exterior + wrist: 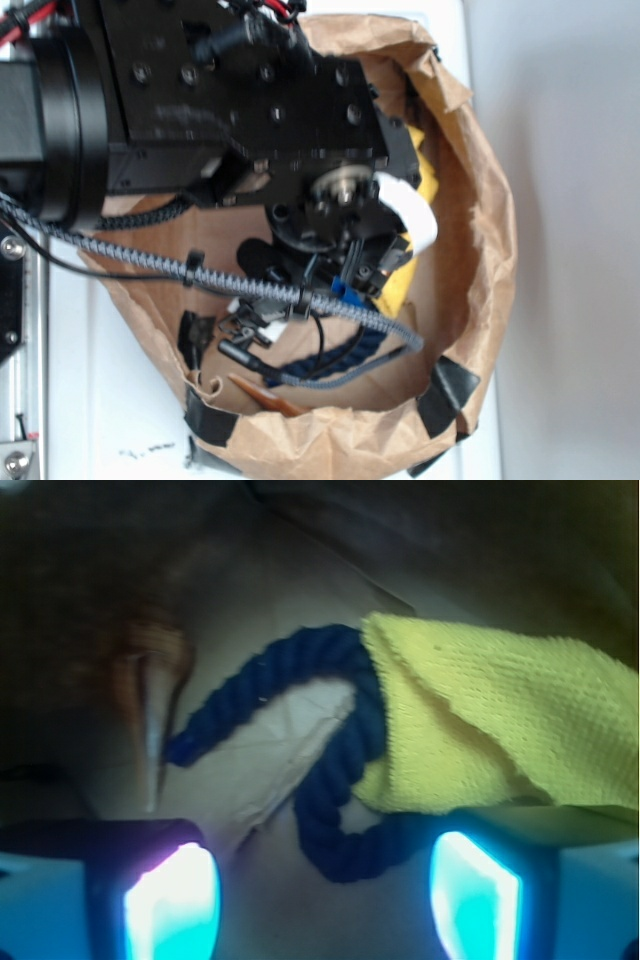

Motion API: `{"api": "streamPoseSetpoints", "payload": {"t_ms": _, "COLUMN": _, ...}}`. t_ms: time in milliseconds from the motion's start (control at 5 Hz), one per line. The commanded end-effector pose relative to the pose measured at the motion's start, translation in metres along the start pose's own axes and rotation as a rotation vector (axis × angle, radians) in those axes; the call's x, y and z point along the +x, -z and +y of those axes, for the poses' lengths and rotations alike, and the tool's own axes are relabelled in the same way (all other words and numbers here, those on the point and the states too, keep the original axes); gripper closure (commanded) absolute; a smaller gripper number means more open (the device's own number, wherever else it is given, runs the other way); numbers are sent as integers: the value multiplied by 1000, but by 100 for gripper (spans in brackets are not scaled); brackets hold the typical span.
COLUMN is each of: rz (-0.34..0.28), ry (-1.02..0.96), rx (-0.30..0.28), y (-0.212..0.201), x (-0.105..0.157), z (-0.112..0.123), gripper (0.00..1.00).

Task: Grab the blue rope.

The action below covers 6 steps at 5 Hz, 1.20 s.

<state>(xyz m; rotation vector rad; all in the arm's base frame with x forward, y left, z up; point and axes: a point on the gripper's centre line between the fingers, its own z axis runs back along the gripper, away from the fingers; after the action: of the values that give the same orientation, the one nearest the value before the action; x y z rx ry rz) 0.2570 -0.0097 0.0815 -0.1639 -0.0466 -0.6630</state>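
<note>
The robot's gripper should next close on the open part of the blue rope (314,367) (240,692), between the rope's loose end and the bend that touches the yellow cloth.
The blue rope (325,800), thick, dark navy and twisted, lies in a curve on the floor of a brown paper bag (270,750). One end (182,748) points left, and part of the rope is tucked under a yellow cloth (500,710). My gripper (320,900) is open just above it. Its two glowing fingers (170,905) stand wide apart, with the rope's lower loop a little ahead of the gap and towards the right finger. In the exterior view the gripper (348,275) reaches down into the bag and the rope (335,365) shows below it.
The crumpled bag walls (485,230) ring the arm closely, with black tape (450,388) at the rim. A grey braided cable (200,272) crosses in front. A brown pointed object (150,705) lies left of the rope. A white piece (415,212) fixed to the arm sits above the cloth (428,178).
</note>
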Motion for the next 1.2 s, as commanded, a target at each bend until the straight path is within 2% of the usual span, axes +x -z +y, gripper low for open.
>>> {"api": "streamPoseSetpoints", "payload": {"t_ms": 0, "rz": -42, "ry": -8, "rx": 26, "y": 0, "x": 3, "z": 2, "gripper": 0}}
{"api": "streamPoseSetpoints", "payload": {"t_ms": 200, "rz": -55, "ry": 54, "rx": 43, "y": 8, "x": 2, "z": 1, "gripper": 0}}
{"api": "streamPoseSetpoints", "payload": {"t_ms": 400, "rz": -49, "ry": 39, "rx": 23, "y": 10, "x": 7, "z": 0, "gripper": 0}}
{"api": "streamPoseSetpoints", "payload": {"t_ms": 600, "rz": -80, "ry": -66, "rx": -62, "y": -14, "x": 13, "z": 1, "gripper": 0}}
{"api": "streamPoseSetpoints", "payload": {"t_ms": 800, "rz": -152, "ry": -322, "rx": -139, "y": -31, "x": 17, "z": 4, "gripper": 0}}
{"api": "streamPoseSetpoints", "payload": {"t_ms": 1000, "rz": -195, "ry": -571, "rx": -129, "y": -34, "x": 16, "z": 7, "gripper": 0}}
